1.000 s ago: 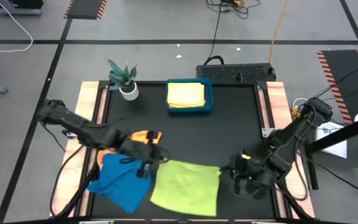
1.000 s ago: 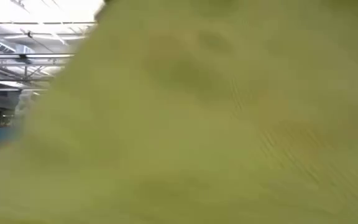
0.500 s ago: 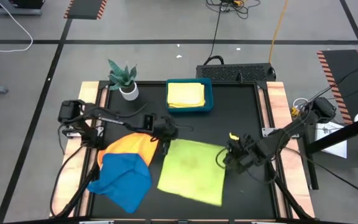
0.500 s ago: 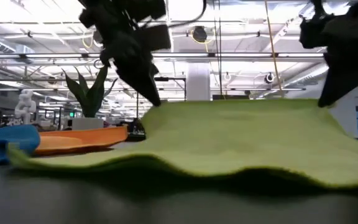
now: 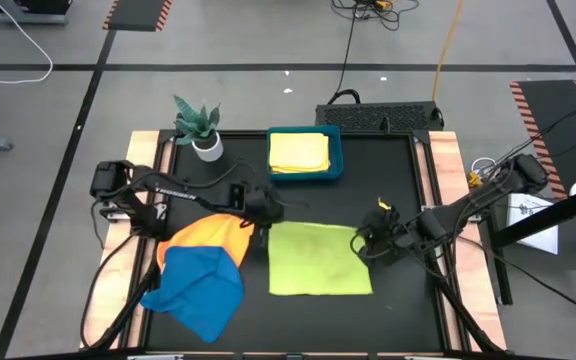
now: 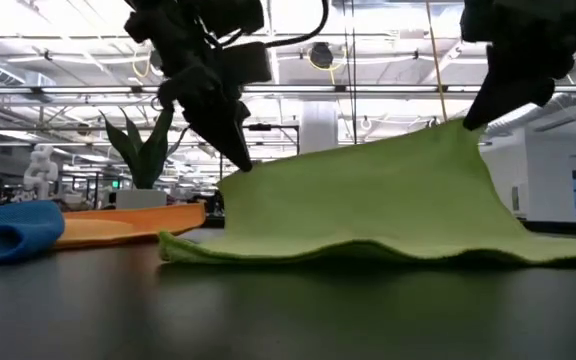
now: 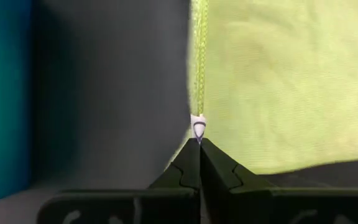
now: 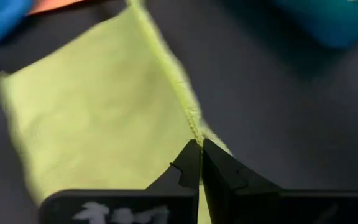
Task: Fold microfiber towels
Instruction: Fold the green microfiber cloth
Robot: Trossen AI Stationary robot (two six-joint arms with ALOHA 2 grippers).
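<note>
Next, my left gripper lets go of the green towel's corner just past its near edge (image 5: 288, 309), on the side facing the blue towel.
A lime green towel (image 5: 318, 258) lies spread on the black table, its near part (image 6: 368, 250) flat and its far edge raised. My left gripper (image 5: 265, 226) is shut on its far left corner, and my right gripper (image 5: 361, 240) is shut on its far right corner. An orange towel (image 5: 211, 231) and a blue towel (image 5: 198, 290) lie in a heap at the near left, the blue one partly on the orange one. A yellow towel (image 5: 299, 152) lies in the teal tray (image 5: 336, 150) at the far middle. My left gripper pinches the green towel's far left corner (image 7: 199, 118) between its two shut fingers, slanting down from above. That corner (image 6: 240, 168) is held a little above the table. My right gripper pinches the far right corner (image 8: 194, 134) between its two shut fingers, slanting down from above. That corner (image 6: 460, 126) is held higher than the left one, and the cloth slopes down from it to the table.
A potted plant (image 5: 198, 125) stands at the far left beside the tray. A dark box (image 5: 378, 115) sits beyond the table's far edge. Bare black table (image 5: 398, 180) shows between the tray and my right arm.
Both grippers have gone toward the table's far edge with the green towel's corners held shut. The towel, lifted and open near the near edge a second ago, has been drawn back and now lies spread out square, its near part on the table.
</note>
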